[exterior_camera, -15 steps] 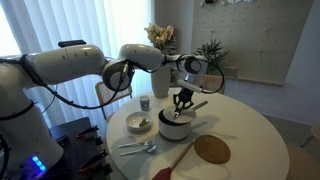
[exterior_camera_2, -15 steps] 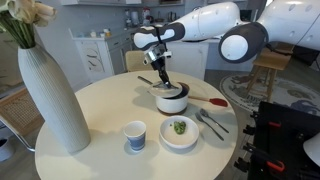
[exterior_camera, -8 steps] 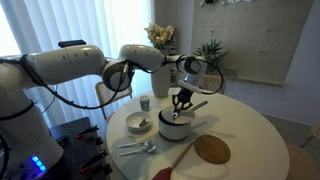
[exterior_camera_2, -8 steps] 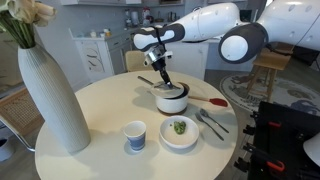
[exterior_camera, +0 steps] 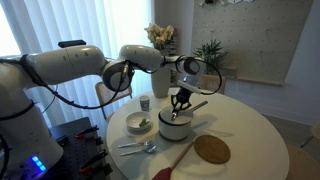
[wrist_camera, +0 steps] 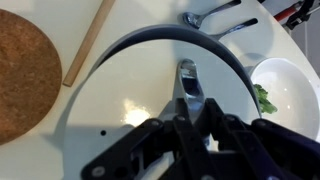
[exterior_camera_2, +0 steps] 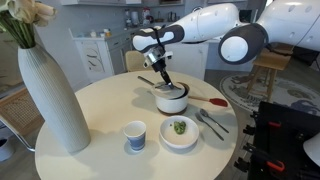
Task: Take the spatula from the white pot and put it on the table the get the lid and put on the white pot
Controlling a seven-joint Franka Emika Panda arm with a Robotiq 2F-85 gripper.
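Note:
My gripper will release the lid, now held flat over the pot, so it sits flat on the rim of the white pot (exterior_camera: pixel 176 116) (wrist_camera: pixel 167 118) and closes over the dark gap.
My gripper (wrist_camera: pixel 188 108) is shut on the long, arched metal handle of the pale round lid (wrist_camera: pixel 115 110). It holds the lid flat over the white pot (exterior_camera: pixel 174 127), which also shows in the other exterior view (exterior_camera_2: pixel 171 101) near the table's middle. I cannot tell whether the lid rests on the rim or hangs just above it. The pot's dark handle (exterior_camera: pixel 198 105) sticks out sideways. The gripper shows in both exterior views (exterior_camera: pixel 181 101) (exterior_camera_2: pixel 163 80). The reddish-brown spatula (exterior_camera: pixel 177 159) lies on the white table (exterior_camera: pixel 250 140), beside the pot; its handle shows in the wrist view (wrist_camera: pixel 90 42).
A brown wooden disc (exterior_camera: pixel 212 149) lies next to the spatula. A white bowl of food (exterior_camera_2: pixel 179 131), a small cup (exterior_camera_2: pixel 135 135), a metal spoon and a metal fork (exterior_camera_2: pixel 210 122) sit near the pot. A tall pale vase (exterior_camera_2: pixel 50 95) stands at the table's edge.

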